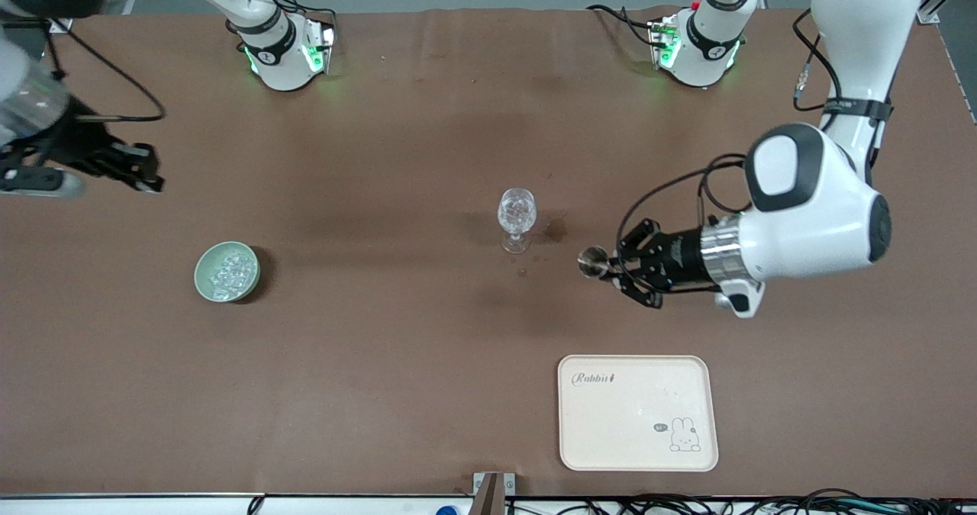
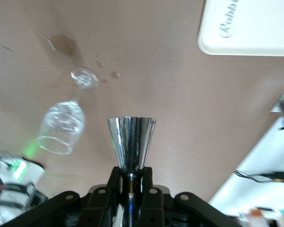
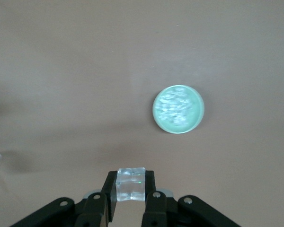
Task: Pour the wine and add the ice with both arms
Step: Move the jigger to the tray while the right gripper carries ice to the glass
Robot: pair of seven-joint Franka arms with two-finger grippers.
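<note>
The robot's left gripper will set the metal measuring cup down between the cream tray's rabbit print and the tray edge (image 1: 663, 391) nearest the robot's bases.
A clear stemmed glass (image 1: 517, 217) stands upright mid-table; it also shows in the left wrist view (image 2: 61, 125). My left gripper (image 1: 614, 265) is beside it toward the left arm's end, shut on the stem of a shiny metal measuring cup (image 1: 591, 262), whose cone points out from the gripper (image 2: 131, 176) in the left wrist view (image 2: 131, 139). A pale green bowl (image 1: 227, 271) holds several ice cubes (image 1: 229, 269). My right gripper (image 1: 147, 168) is in the air toward the right arm's end of the table. In the right wrist view this gripper (image 3: 131, 188) is shut on one clear ice cube (image 3: 131, 182), with the bowl (image 3: 178, 109) below.
A cream tray (image 1: 637, 412) with a rabbit print lies near the front edge, nearer the camera than the left gripper; its corner shows in the left wrist view (image 2: 246, 28). Dark wet stains (image 1: 556, 230) mark the brown table beside the glass.
</note>
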